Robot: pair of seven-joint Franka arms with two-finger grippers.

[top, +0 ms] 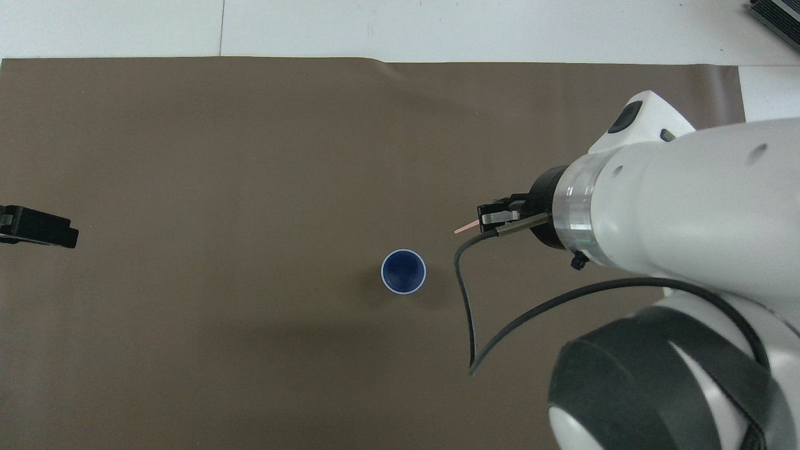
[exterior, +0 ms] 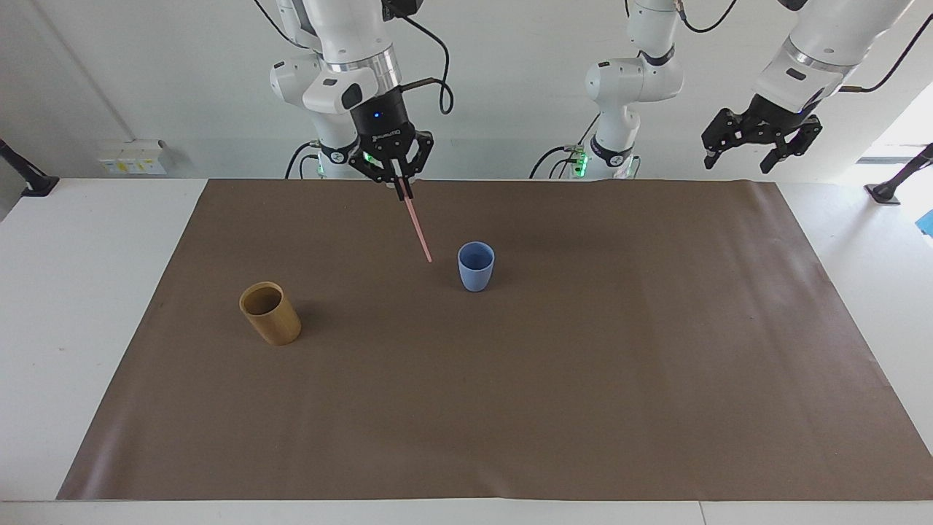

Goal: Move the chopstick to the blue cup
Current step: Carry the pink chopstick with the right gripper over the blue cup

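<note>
My right gripper is going to release the chopstick inside the blue cup (top: pixel 398 278), so that it leans on the rim that is nearest to that gripper. The chopstick now hangs raised beside the cup.
My right gripper (exterior: pixel 402 191) (top: pixel 484 219) is shut on the top end of the pale pink chopstick (exterior: pixel 418 227) (top: pixel 465 229). It hangs raised over the brown mat, with the chopstick slanting down toward the blue cup (exterior: pixel 475 266) (top: pixel 403 271). The chopstick's lower tip is in the air beside the cup, toward the right arm's end, and touches nothing. The blue cup stands upright at the mat's middle with nothing showing inside. My left gripper (exterior: pixel 759 146) (top: pixel 37 226) waits raised and open at the left arm's end of the table.
A tan bamboo-coloured cup (exterior: pixel 270 313) stands on the brown mat (exterior: pixel 510 408) toward the right arm's end; my right arm hides it in the overhead view. A black cable (top: pixel 475 312) loops from the right wrist.
</note>
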